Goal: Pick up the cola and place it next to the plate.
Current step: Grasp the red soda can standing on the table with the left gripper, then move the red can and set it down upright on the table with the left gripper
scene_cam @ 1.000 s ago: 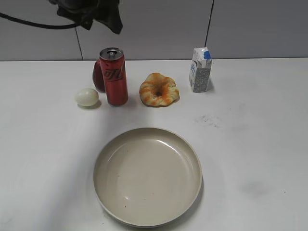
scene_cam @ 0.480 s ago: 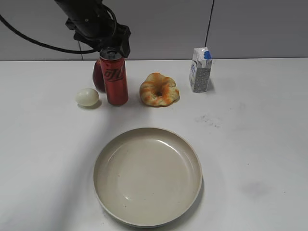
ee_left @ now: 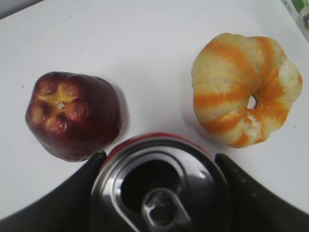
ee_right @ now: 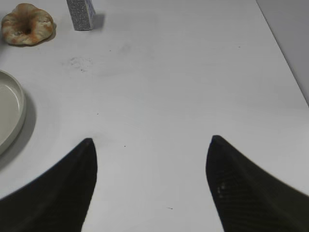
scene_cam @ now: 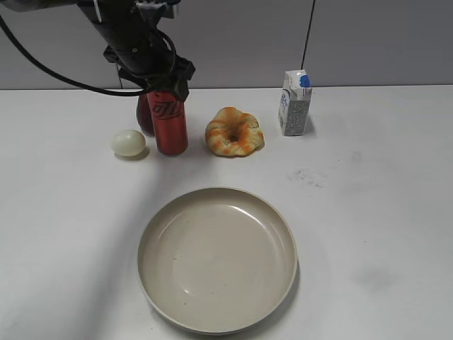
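My left gripper needs to release the cola against the beige plate's rim [scene_cam: 316,250]. That spot is on the table, straight in front of the milk carton.
The cola [scene_cam: 168,127], a tall slim red can, stands upright at the back left of the white table. My left gripper [scene_cam: 159,85] has come down over its top and hides the lid in the exterior view. In the left wrist view the silver pull-tab top of the cola [ee_left: 159,188] sits between the two black fingers of the left gripper [ee_left: 158,157], which are closed on either side of it. The beige plate [scene_cam: 150,237] lies at the front centre; its edge shows in the right wrist view [ee_right: 9,111]. My right gripper [ee_right: 150,140] is open and empty over bare table.
A dark red fruit [scene_cam: 144,113] stands just behind and left of the can, close to the left finger [ee_left: 72,116]. A pale egg [scene_cam: 128,142] lies to the can's left. An orange-striped bread ring [scene_cam: 233,132] lies to its right. A milk carton [scene_cam: 294,103] stands at the back right.
My left arm has come down from above the frame onto the can, and its fingers now straddle the can's top. The can and the other things have not moved.
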